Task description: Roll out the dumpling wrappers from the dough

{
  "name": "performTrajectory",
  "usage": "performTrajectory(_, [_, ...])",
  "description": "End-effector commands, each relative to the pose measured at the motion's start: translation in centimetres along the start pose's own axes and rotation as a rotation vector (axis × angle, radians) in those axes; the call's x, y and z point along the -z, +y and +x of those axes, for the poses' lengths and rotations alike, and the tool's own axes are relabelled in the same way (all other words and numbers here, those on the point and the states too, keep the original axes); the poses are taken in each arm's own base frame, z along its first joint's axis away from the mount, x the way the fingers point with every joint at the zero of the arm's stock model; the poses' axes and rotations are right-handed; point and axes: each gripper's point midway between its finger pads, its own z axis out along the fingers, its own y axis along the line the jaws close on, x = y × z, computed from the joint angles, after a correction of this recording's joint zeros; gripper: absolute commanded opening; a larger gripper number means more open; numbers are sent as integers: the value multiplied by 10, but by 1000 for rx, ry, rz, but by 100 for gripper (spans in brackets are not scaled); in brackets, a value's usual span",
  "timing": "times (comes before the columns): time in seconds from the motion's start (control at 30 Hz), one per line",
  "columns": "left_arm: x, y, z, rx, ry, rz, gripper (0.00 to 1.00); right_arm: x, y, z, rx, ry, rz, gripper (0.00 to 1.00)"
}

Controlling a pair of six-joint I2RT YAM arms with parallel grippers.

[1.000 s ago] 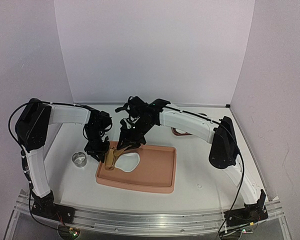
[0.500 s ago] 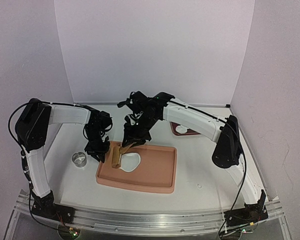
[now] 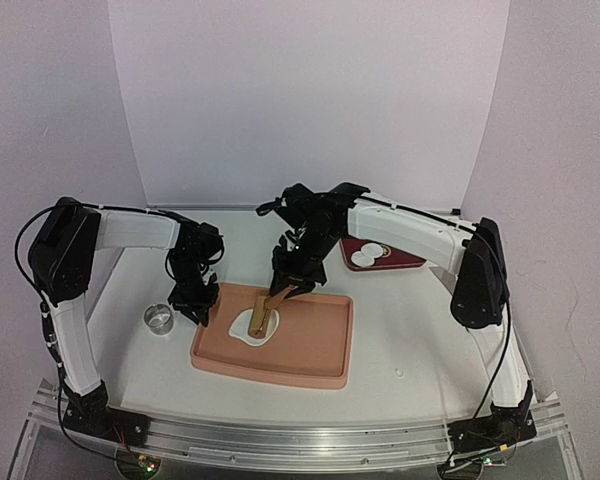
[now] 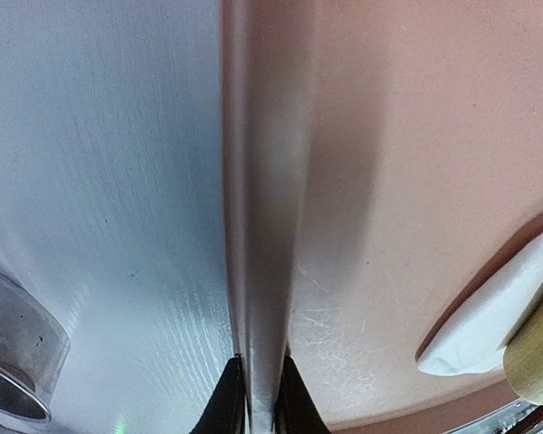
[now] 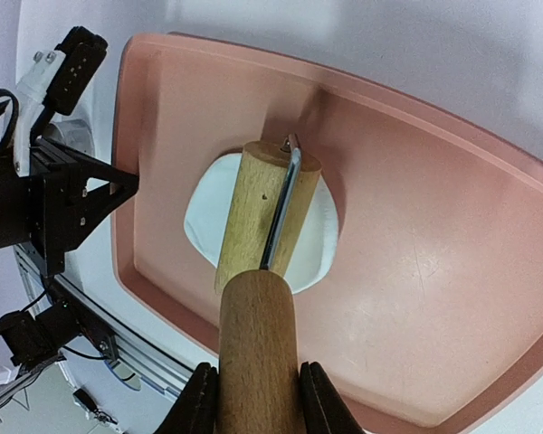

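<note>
I should let go of the rolling pin with my right gripper on the table (image 3: 400,309) beside the pink tray, before the dark red plate.
The dough (image 3: 245,327) lies as a flat white sheet in the left part of the pink tray (image 3: 315,345). A wooden rolling pin (image 3: 265,318) rests across it, its roller (image 5: 267,212) over the dough (image 5: 206,212). My right gripper (image 5: 256,402) is shut on the pin's handle, above the tray (image 5: 452,271); from above, the right gripper (image 3: 292,283) stands over the tray's back edge. My left gripper (image 4: 261,398) is shut on the tray's left rim (image 4: 258,226), seen from above as the left gripper (image 3: 202,307). Two round dumpling wrappers (image 3: 368,255) lie on a dark red plate (image 3: 407,261).
A metal ring cutter (image 3: 159,319) stands on the table left of the tray, also at the lower left of the left wrist view as the cutter (image 4: 14,362). White walls enclose the table on three sides. The right half of the tray holds nothing.
My right arm has swung right, carrying the rolling pin from the tray's left edge onto the middle of the dough. The plate with the wrappers is now uncovered. The left gripper has stayed put.
</note>
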Motion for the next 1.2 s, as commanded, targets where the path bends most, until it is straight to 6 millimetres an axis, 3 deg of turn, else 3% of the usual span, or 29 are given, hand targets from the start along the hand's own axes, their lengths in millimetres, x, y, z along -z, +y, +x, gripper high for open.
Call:
performTrajectory(0.0, [16, -4, 0, -36, -49, 19, 2, 8, -16, -15, -23, -57, 33, 0])
performTrajectory(0.1, [16, -4, 0, -39, -47, 17, 2, -7, -47, -13, -80, -20, 98, 0])
performTrajectory(0.2, [16, -4, -1, -38, -44, 14, 2, -11, -67, -5, -106, 9, 139, 0])
performTrajectory(0.47, [12, -4, -4, -46, -34, 7, 2, -8, -100, 39, -104, 112, 200, 0])
performTrajectory(0.6, [11, -6, -6, -53, -34, 10, 2, -13, -115, 48, -103, 130, 241, 0])
performTrajectory(0.67, [10, -6, -6, -53, -33, 9, 2, -9, -109, 43, -88, 115, 230, 0])
performTrajectory(0.8, [8, -5, -7, -50, -28, 5, 2, 22, -73, 20, -30, 35, 141, 0])
performTrajectory(0.93, [10, -3, -6, -43, -34, -4, 2, 83, -38, 2, 15, -76, 71, 0])
performTrajectory(1.07, [14, -2, -7, -33, -43, -10, 4, 141, -45, -7, -55, -213, 71, 0])
performTrajectory(1.17, [17, -2, -8, -24, -56, -10, 12, 171, -78, -9, -162, -303, 120, 0])
